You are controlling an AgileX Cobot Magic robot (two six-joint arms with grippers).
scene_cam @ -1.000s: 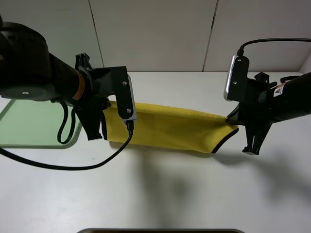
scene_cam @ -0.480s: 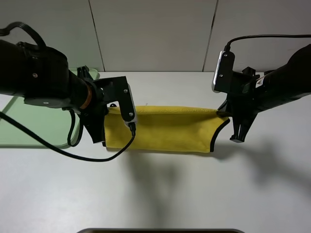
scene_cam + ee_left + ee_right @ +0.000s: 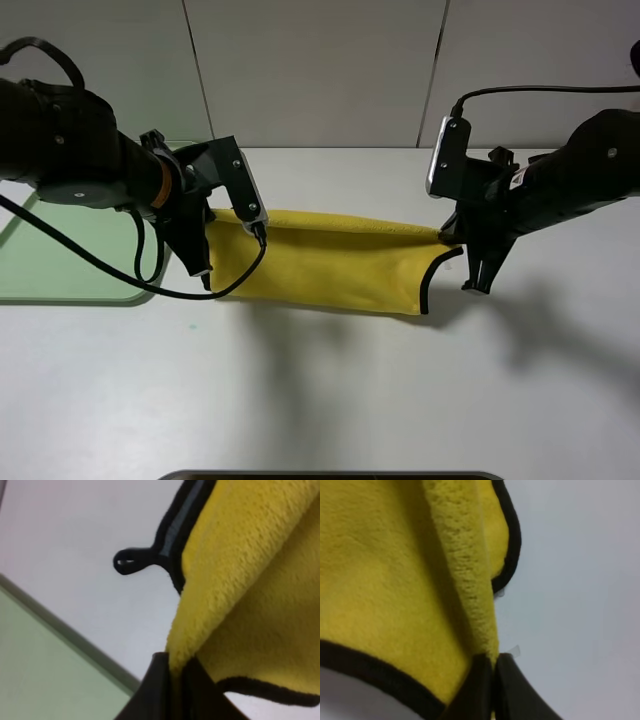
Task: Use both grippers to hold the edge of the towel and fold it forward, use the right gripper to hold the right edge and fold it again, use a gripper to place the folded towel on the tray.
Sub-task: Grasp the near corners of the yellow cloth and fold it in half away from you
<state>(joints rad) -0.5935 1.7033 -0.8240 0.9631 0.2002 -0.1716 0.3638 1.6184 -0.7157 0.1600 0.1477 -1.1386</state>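
The robot's left gripper will release the end of the yellow towel on the white table (image 3: 243, 264) beside the pale-green tray.
The yellow towel (image 3: 335, 265) is held between both grippers as a sagging doubled band over the white table. My left gripper (image 3: 205, 255) is shut on its left end; the left wrist view shows the jaws (image 3: 172, 680) pinching yellow cloth (image 3: 250, 580), with the black corner loop (image 3: 131, 562) hanging free. My right gripper (image 3: 462, 255) is shut on the right end; in the right wrist view the jaws (image 3: 492, 680) clamp a fold of cloth (image 3: 385, 570) beside the black piping (image 3: 512, 535). The pale-green tray (image 3: 60, 270) lies at the far left, partly hidden by the left arm.
A black cable (image 3: 150, 290) loops from the left arm down over the tray's corner. The tray's rim also shows in the left wrist view (image 3: 75, 640). A white panelled wall (image 3: 320, 70) runs behind the table. A dark object's edge (image 3: 330, 474) shows at the near edge.
Both grippers have carried the towel toward the back of the table. The right gripper has moved left, so the towel spans a shorter stretch; the left arm has drawn back left.
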